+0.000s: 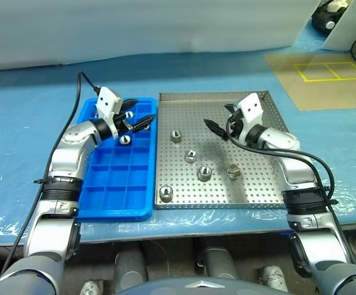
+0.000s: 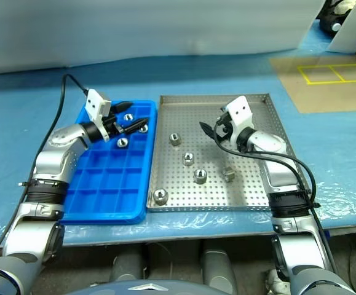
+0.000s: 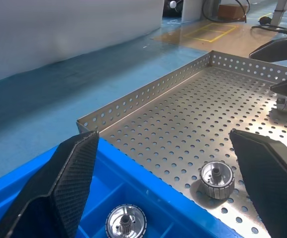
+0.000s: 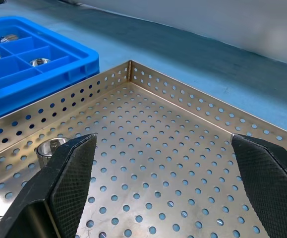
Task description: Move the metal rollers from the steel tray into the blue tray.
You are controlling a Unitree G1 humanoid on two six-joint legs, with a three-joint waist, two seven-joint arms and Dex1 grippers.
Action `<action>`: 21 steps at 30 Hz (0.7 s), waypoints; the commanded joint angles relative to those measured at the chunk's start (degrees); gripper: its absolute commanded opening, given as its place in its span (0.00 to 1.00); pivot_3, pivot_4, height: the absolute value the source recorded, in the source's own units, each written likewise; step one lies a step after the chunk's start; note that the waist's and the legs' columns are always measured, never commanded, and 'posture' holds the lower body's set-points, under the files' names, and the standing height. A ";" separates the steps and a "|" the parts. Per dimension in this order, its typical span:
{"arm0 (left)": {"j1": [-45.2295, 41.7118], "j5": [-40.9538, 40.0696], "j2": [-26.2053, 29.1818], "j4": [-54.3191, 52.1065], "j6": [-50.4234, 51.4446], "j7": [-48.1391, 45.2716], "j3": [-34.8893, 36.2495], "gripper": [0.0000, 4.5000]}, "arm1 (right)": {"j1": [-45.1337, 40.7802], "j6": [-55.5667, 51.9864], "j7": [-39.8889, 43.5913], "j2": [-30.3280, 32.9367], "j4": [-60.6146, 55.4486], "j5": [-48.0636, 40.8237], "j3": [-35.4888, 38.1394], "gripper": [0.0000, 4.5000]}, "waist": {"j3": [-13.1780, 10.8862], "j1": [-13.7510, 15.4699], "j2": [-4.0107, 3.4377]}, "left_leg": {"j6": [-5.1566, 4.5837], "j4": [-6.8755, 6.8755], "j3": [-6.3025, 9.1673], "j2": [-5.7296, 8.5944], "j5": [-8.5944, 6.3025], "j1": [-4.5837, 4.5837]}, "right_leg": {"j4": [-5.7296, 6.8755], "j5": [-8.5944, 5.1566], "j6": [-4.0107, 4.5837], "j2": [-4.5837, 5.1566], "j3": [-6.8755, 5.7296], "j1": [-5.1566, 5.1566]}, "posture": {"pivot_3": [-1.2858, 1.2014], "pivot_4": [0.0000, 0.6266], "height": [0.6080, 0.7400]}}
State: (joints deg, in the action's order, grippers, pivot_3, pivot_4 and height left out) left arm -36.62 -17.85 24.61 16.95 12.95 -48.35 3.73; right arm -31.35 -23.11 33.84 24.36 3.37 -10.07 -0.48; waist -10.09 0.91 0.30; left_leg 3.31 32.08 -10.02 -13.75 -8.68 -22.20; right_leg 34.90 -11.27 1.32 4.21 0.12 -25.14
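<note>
My left gripper should close on the sides of the farthest metal roller (image 1: 176,137) (image 3: 217,180) in the steel tray, the one close to the blue tray's edge.
The steel tray (image 1: 257,184) lies at the middle of the table, and several metal rollers stand on its perforated floor, among them one (image 1: 176,136) near the left rim, one (image 1: 204,173) at the middle and one (image 1: 165,193) at the near left corner. To its left is the blue tray (image 1: 110,196), with several rollers (image 1: 125,139) (image 1: 130,114) in its far compartments. My left gripper (image 1: 142,123) hovers open over the blue tray's far end, nothing between its fingers (image 3: 59,188). My right gripper (image 1: 213,129) hangs open and empty over the far part of the steel tray.
Both trays rest on a blue plastic sheet (image 1: 30,123) over the table. A tan floor patch with a yellow marked rectangle (image 1: 331,70) lies at the far right. A white wall (image 1: 134,24) runs along the back.
</note>
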 commanded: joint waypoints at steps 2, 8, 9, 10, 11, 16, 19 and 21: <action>-0.72 -0.38 0.58 -1.54 -0.23 -0.69 0.12 0.99 | 0.22 -0.05 -0.48 0.27 -3.44 -0.94 1.35 1.00 | 0.00 -0.01 0.00 | 0.00 0.00 0.00 0.00 0.00 0.00 | 0.00 0.00 0.00 0.00 0.00 0.00 | 0.42 0.24 1.00; -1.28 -0.25 0.62 -1.00 -0.14 -1.35 -0.16 0.99 | 1.16 -1.68 2.03 1.18 -5.61 -2.63 1.16 1.00 | 0.00 -0.01 0.00 | -0.01 0.00 0.00 0.00 0.00 0.00 | 0.00 0.00 0.00 0.00 0.00 0.00 | 0.42 0.24 1.00; -1.42 -0.20 0.57 -0.83 -0.19 -1.37 -0.21 0.99 | 1.04 -1.58 1.66 1.22 -5.21 -2.27 1.33 1.00 | 0.00 0.00 0.00 | -0.01 0.00 0.00 0.00 0.00 0.00 | 0.00 0.00 0.00 0.00 0.01 0.00 | 0.42 0.24 1.00; -1.65 -0.05 0.39 -0.45 -0.43 -1.40 -0.37 0.99 | 0.99 -1.49 1.51 1.26 -4.99 -2.13 1.44 1.00 | 0.00 -0.01 0.00 | -0.01 0.00 0.00 0.00 0.00 0.01 | 0.00 0.00 0.00 0.00 0.00 0.01 | 0.42 0.24 1.00; -1.95 0.10 0.18 -0.03 -0.74 -1.52 -0.58 0.99 | 0.99 -1.47 1.42 1.30 -4.95 -2.10 1.48 1.00 | 0.00 -0.01 0.00 | 0.00 0.00 0.00 0.00 0.00 0.01 | 0.00 0.00 0.00 0.00 0.00 0.01 | 0.42 0.24 1.00; -8.35 1.41 -3.38 5.30 -3.70 -3.75 -3.76 0.99 | -0.01 -2.34 2.48 2.22 -5.81 -3.22 1.85 1.00 | 0.00 0.30 0.00 | 0.00 0.03 0.00 0.01 0.00 0.00 | 0.02 0.00 0.00 0.01 0.00 0.03 | 0.42 0.24 1.00; -13.17 3.29 -5.63 11.30 -7.14 -7.06 -6.49 0.99 | -0.90 -3.39 4.23 3.85 -7.02 -4.38 2.65 1.00 | 0.00 0.45 0.00 | -0.02 0.06 0.00 0.07 -0.01 -0.01 | 0.00 0.00 0.00 0.02 0.02 0.06 | 0.41 0.24 1.00; -16.59 5.09 -6.47 16.43 -10.39 -10.54 -8.62 0.99 | -1.01 -3.99 4.52 4.93 -7.90 -4.63 3.07 1.00 | 0.00 0.29 0.00 | -0.01 0.07 0.00 0.10 0.00 0.00 | -0.02 0.01 -0.01 0.01 0.06 0.07 | 0.40 0.24 1.00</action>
State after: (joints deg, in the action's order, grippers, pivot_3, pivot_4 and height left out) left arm -51.02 -14.01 18.07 31.20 5.66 -56.30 -3.88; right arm -31.11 -26.93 37.92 28.14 -1.60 -13.53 0.31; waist -10.09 1.20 0.31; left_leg 3.30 32.13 -10.02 -13.66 -8.68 -22.20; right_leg 34.86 -11.27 1.31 4.22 0.18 -25.08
